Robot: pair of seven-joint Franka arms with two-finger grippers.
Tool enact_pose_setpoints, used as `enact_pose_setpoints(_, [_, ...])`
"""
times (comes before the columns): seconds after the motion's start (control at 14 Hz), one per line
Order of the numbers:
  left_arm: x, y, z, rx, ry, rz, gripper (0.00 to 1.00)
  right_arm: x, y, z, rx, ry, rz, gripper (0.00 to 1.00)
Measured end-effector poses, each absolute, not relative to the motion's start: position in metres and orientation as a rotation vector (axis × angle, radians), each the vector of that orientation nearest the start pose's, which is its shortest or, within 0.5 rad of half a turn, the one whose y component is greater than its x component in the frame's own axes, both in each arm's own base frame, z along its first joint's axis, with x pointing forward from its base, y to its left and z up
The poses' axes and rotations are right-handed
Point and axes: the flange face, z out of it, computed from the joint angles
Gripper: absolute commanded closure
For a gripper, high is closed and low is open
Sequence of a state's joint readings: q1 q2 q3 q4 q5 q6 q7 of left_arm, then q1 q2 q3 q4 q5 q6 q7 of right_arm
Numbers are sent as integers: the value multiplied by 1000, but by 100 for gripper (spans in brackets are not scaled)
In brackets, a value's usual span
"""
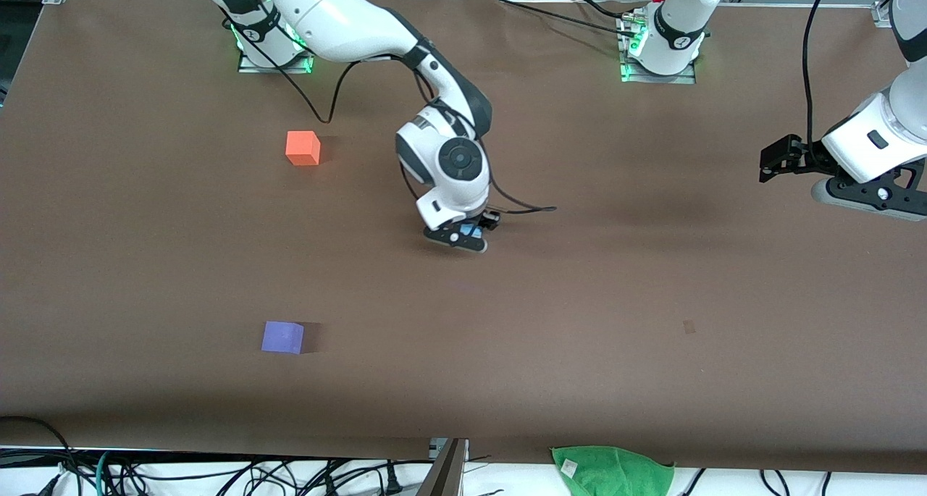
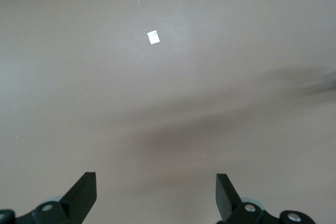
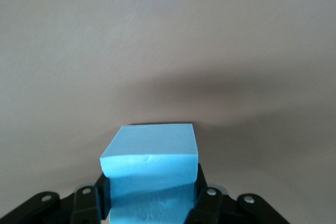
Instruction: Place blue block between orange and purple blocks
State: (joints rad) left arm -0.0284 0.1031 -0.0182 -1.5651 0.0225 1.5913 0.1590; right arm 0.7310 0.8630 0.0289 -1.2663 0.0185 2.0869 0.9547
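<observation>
My right gripper will put the blue block down on the bare table about midway (image 1: 290, 231) between the orange and purple blocks.
My right gripper (image 1: 472, 230) is shut on the blue block (image 1: 471, 229), over the middle of the table. In the right wrist view the blue block (image 3: 150, 174) sits squeezed between the two black fingers (image 3: 89, 199). The orange block (image 1: 303, 148) sits on the table toward the right arm's end, farther from the front camera. The purple block (image 1: 282, 337) sits nearer to the front camera, roughly in line with the orange one. My left gripper (image 1: 772, 160) is open and empty, waiting over the left arm's end of the table; it also shows in the left wrist view (image 2: 156, 195).
A green cloth (image 1: 614, 468) lies at the table's front edge. Cables hang along that edge. A small pale mark (image 2: 153, 37) lies on the brown table (image 1: 652, 279), seen in the left wrist view.
</observation>
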Motion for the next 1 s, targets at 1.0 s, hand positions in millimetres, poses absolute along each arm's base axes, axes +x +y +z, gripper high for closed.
enact_pose_setpoints(1.0, [589, -27, 563, -3105, 330, 124, 0, 561, 170, 220, -3153, -221, 192, 51])
